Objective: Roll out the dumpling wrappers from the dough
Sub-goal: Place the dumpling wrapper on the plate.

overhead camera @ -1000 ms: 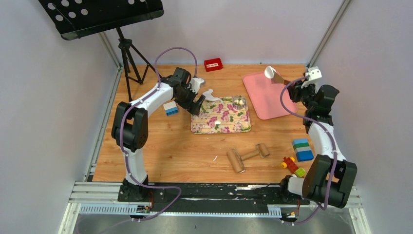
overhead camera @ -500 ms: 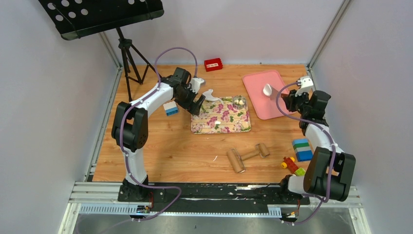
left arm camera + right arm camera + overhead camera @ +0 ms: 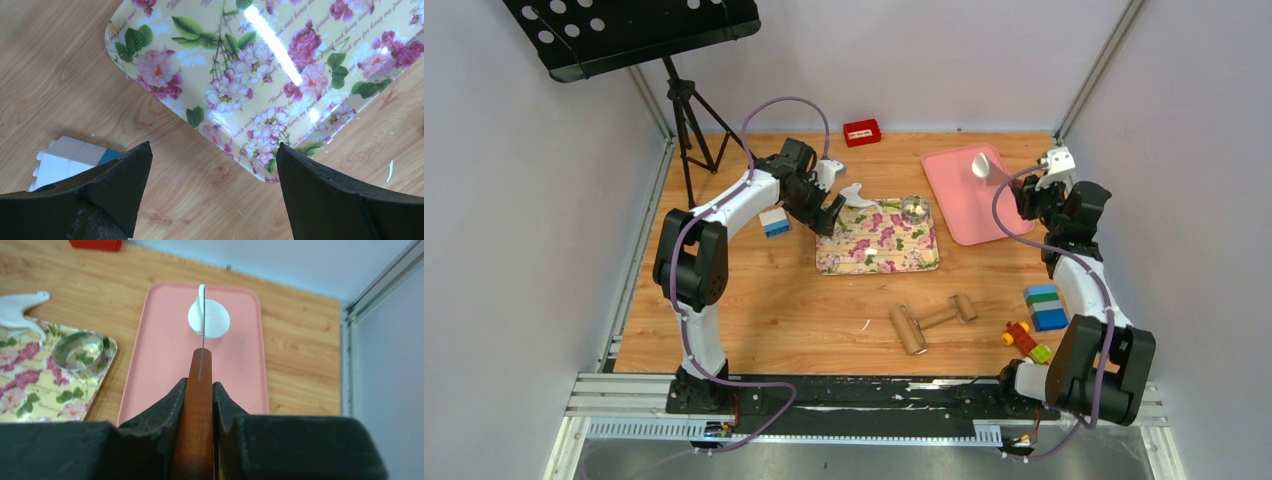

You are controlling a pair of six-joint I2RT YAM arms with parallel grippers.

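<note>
The robot's right gripper will set the thin-bladed tool down between the rolling pin and the stacked blocks [image 3: 1006,296], with the tool's handle on the blocks.
My right gripper [image 3: 1022,185] [image 3: 200,390] is shut on the brown wooden handle [image 3: 200,410] of a thin-bladed tool. The tool points over the pink tray [image 3: 959,215] [image 3: 165,355]. A round white dumpling wrapper [image 3: 980,163] [image 3: 211,320] clings to the side of the blade near its tip, above the tray's far part. An irregular white dough scrap [image 3: 856,192] [image 3: 20,307] lies at the back left corner of the floral tray [image 3: 864,262] [image 3: 280,65]. My left gripper [image 3: 829,215] [image 3: 212,165] hangs open over that tray's left edge, holding nothing.
A metal ring cutter [image 3: 914,209] [image 3: 77,350] stands on the floral tray. A wooden rolling pin [image 3: 932,322] lies nearer. A white-and-blue block [image 3: 774,222] [image 3: 65,160] sits under the left arm. A red box [image 3: 862,131] is at the back; coloured blocks [image 3: 1045,307] are at the right.
My right gripper lowered the tool and wrapper a little over the pink tray. The left arm has not moved.
</note>
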